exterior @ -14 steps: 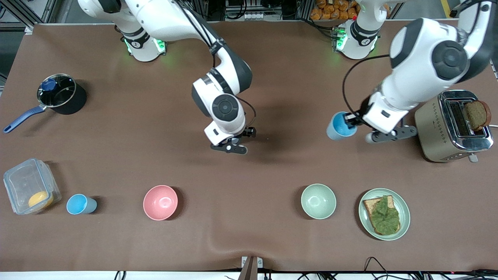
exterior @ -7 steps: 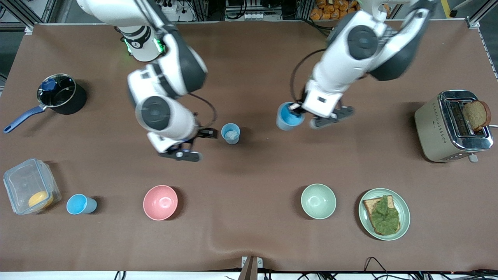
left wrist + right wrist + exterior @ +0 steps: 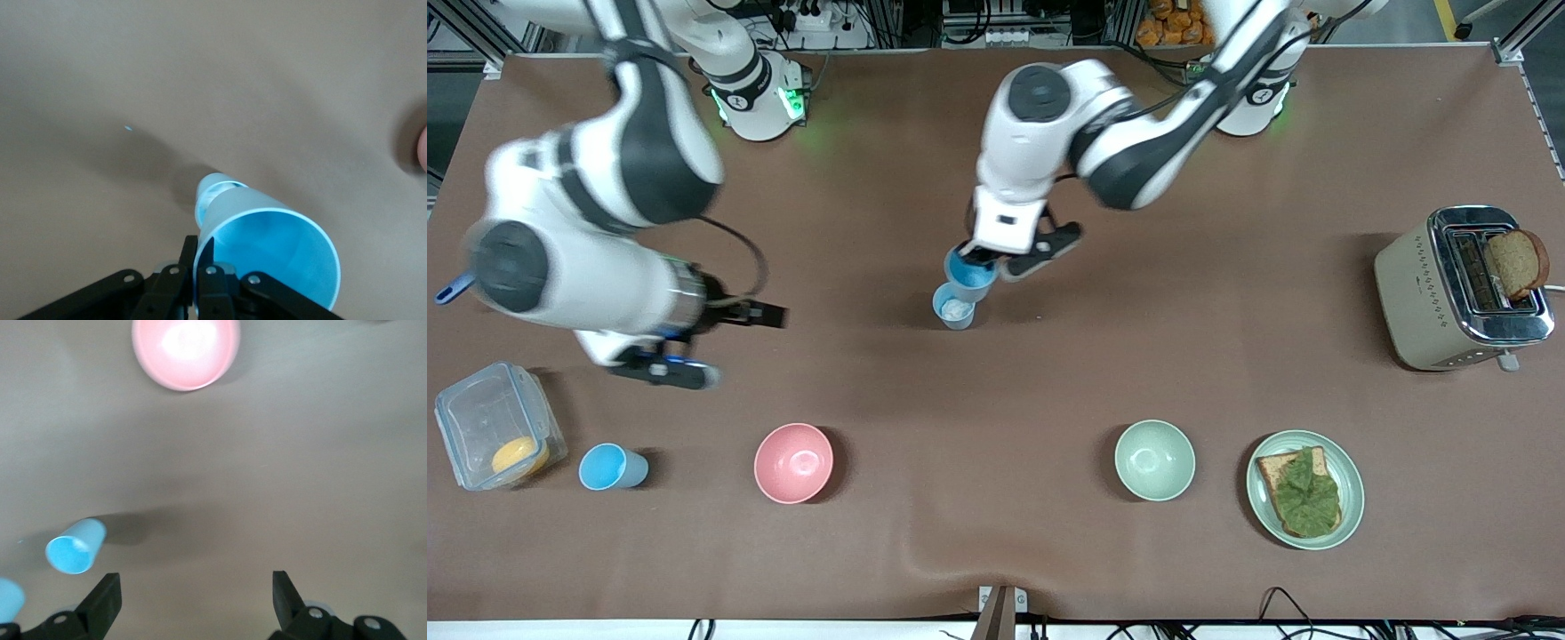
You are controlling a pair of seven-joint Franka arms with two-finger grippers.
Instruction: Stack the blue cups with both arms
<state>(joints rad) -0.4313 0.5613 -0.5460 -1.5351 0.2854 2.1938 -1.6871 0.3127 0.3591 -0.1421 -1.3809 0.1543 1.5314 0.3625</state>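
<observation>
The robot's left gripper needs to release its blue cup, held tilted over the table's middle, inside the standing blue cup (image 3: pixel 952 300) (image 3: pixel 217 200) just below it.
My left gripper (image 3: pixel 985 258) is shut on the rim of a blue cup (image 3: pixel 971 271) and holds it tilted just above a second blue cup (image 3: pixel 955 309) that stands upright in the middle of the table. In the left wrist view the held cup (image 3: pixel 267 253) fills the space by my gripper (image 3: pixel 200 250), with the standing cup (image 3: pixel 215 190) just under its base. My right gripper (image 3: pixel 734 345) is open and empty over bare table toward the right arm's end. A third blue cup (image 3: pixel 612 467) stands beside a plastic box; the middle cup also shows in the right wrist view (image 3: pixel 75 547), off to one side of my open gripper (image 3: pixel 193 593).
A pink bowl (image 3: pixel 793 462) and a pale green bowl (image 3: pixel 1154 460) stand near the front camera. A plate with toast and lettuce (image 3: pixel 1305 489) and a toaster (image 3: pixel 1458 289) are at the left arm's end. A clear plastic box (image 3: pixel 494 436) stands beside the third cup.
My left arm has carried its cup from beside the toaster to over the middle cup. My right arm has left that cup standing and swung toward its own end of the table.
</observation>
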